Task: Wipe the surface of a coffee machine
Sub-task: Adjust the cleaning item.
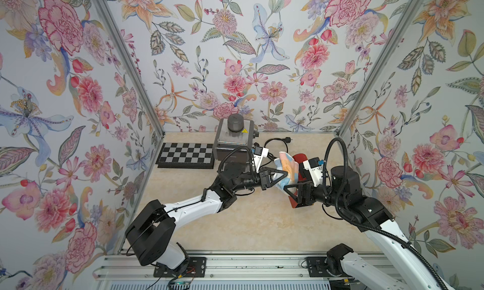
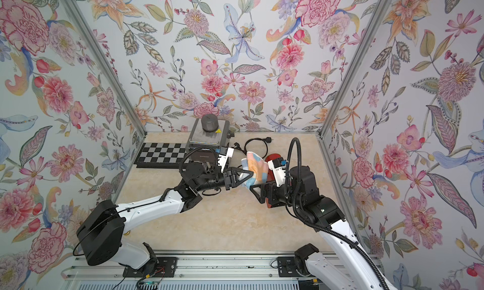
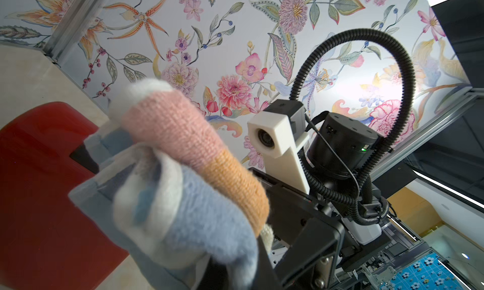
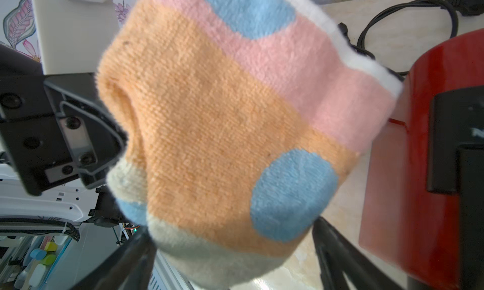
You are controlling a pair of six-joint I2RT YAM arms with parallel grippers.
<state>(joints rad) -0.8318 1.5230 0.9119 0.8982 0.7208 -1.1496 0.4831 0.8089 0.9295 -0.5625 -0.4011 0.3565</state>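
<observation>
The towel's lower end sits too shallow in my right fingers; they should take the towel's orange part (image 4: 211, 189) deeper before my left gripper opens.
A pastel towel (image 1: 286, 168) (image 2: 255, 169), striped orange and pink with blue dots, hangs above the table with my left gripper (image 1: 287, 174) (image 3: 238, 271) shut on one bunched end. My right gripper (image 1: 289, 180) (image 4: 230, 254) is open, one finger on each side of the towel's (image 4: 235, 123) lower end, and a gap shows beside one finger. A glossy red coffee machine (image 1: 298, 159) (image 4: 419, 144) with black parts lies on the table right behind and under the towel. Both grippers and the towel cover much of it.
A silver box-shaped appliance (image 1: 233, 142) with a grey round cap stands at the back. A chessboard (image 1: 186, 155) lies to its left. A black power cord (image 1: 277, 142) loops on the table behind the towel. Flowered walls close in three sides.
</observation>
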